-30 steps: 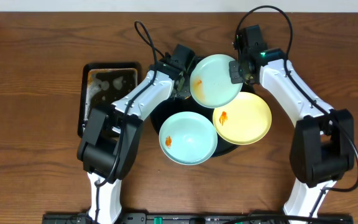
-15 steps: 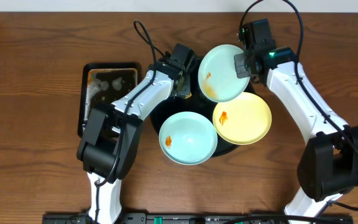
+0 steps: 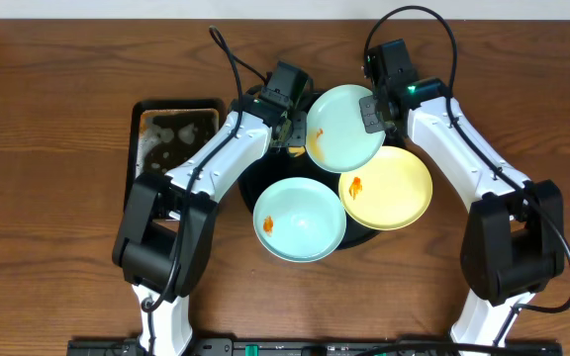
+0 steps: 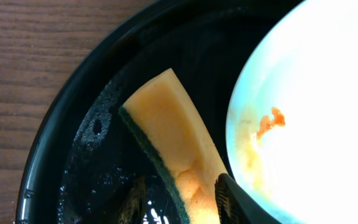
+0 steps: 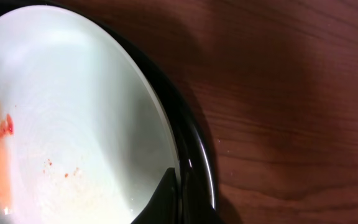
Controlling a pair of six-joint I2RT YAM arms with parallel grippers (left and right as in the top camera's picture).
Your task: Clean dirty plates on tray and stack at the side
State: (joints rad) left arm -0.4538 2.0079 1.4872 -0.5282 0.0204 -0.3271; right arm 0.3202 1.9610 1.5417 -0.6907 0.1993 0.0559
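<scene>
The sponge's yellow side faces up on the tray below the open left gripper, so the robot should next use that gripper to pinch the sponge by its green side (image 4: 149,151) before wiping the far plate.
The round black tray (image 3: 265,168) holds three plates. The far blue-green plate (image 3: 339,133) has an orange smear on its left side and lies tilted, partly over the pale yellow plate (image 3: 394,193). My right gripper (image 3: 372,112) is shut on the far plate's right rim; its finger (image 5: 176,199) clamps that rim (image 5: 73,124) just above the tray rim (image 5: 201,155). My left gripper (image 3: 290,129) is open above a yellow sponge with a green side (image 4: 169,137). The sponge lies on the tray floor (image 4: 73,155), beside the smeared edge of the plate (image 4: 316,112). A second blue-green plate (image 3: 300,220) with a small smear lies at the front.
A smaller rectangular black tray (image 3: 174,148) with wet residue stands left of the round tray. Bare wooden table (image 3: 57,227) lies to the left, to the right and in front. Cables loop behind both arms near the table's far edge.
Half a second ago the right gripper held the far plate raised and shifted right. Now the plate is lower and back to the left. The left gripper above the sponge has barely moved.
</scene>
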